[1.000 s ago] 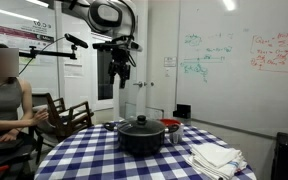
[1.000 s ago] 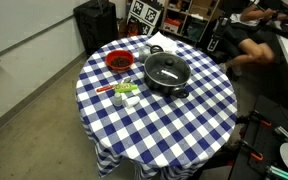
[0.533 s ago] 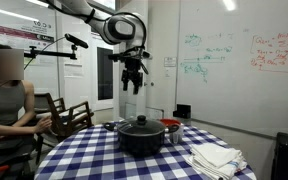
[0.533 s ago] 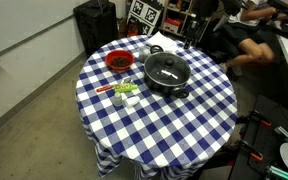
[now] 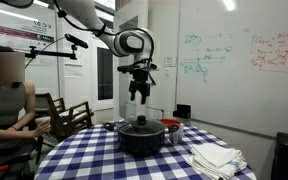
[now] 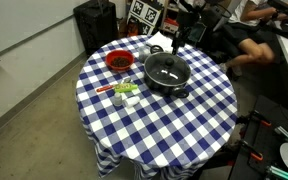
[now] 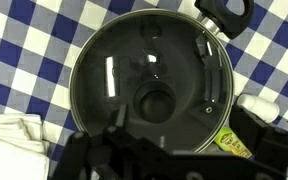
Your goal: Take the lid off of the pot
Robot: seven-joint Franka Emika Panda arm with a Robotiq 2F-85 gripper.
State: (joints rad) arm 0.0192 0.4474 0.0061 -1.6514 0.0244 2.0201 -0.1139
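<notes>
Next, I bring my gripper down to the lid's dark knob [image 5: 141,120] [image 7: 155,102] and close it there, because the knob lets it lift the lid off the pot.
The black pot [image 5: 141,140] stands in the middle of the blue-checked table with its dark domed lid [image 5: 141,125] on it. Both show from above in an exterior view, pot [image 6: 181,85] and lid [image 6: 166,70]. In the wrist view the lid [image 7: 134,60] fills the frame, its dark knob [image 7: 155,102] at the centre and a pot handle [image 7: 224,14] at the top. My gripper [image 5: 139,93] hangs open and empty in the air well above the lid, fingers down. It also shows in an exterior view [image 6: 183,36] and in the wrist view [image 7: 179,145].
A red bowl [image 6: 119,62] and small items [image 6: 124,92] sit beside the pot. A folded white cloth [image 5: 216,157] lies on the table. A seated person [image 5: 4,105] and wooden chairs [image 5: 69,115] are beside the round table [image 6: 164,125].
The arm has swung across and down, bringing my gripper from off to the side to a spot above the pot lid. Pot and lid have not moved.
</notes>
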